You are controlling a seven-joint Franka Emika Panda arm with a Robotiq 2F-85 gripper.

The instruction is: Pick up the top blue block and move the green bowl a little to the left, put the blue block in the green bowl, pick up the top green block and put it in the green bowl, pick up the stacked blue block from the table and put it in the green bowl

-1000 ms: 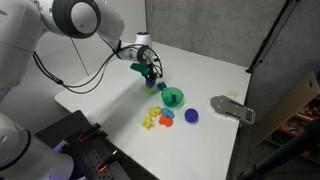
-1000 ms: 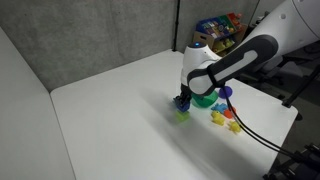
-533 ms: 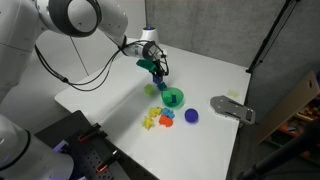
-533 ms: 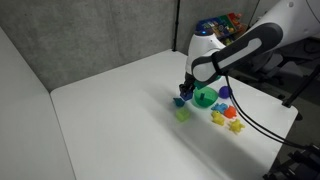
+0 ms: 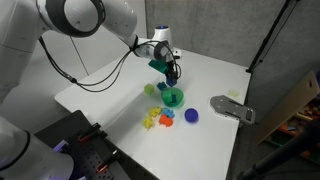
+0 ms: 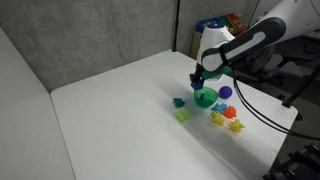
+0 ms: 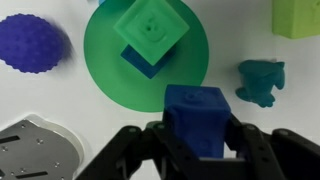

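Note:
My gripper will let go of the small blue block in the green bowl (image 5: 176, 94) (image 7: 140, 83) beside the green block, toward the grey metal plate.
My gripper (image 7: 197, 132) is shut on a small blue block (image 7: 195, 108) and holds it in the air, just beside the near rim of the green bowl (image 7: 100, 60). Inside the bowl a green block (image 7: 150, 28) lies on top of another blue block (image 7: 143, 64). In both exterior views the gripper (image 5: 172, 72) (image 6: 198, 78) hangs a little above the bowl (image 5: 173, 98) (image 6: 205, 98) on the white table (image 5: 110, 85).
A dark blue ball (image 7: 32, 42) (image 5: 191, 116), a teal toy (image 7: 260, 80) (image 6: 179, 101) and a pale yellow-green piece (image 7: 298, 15) (image 6: 183, 114) lie around the bowl. Yellow toys (image 5: 150, 120) and a red toy (image 5: 166, 118) lie nearby. A grey metal plate (image 5: 232, 108) sits at the table edge.
The gripper has risen and moved from beside the teal toy over toward the green bowl, carrying the blue block with it.

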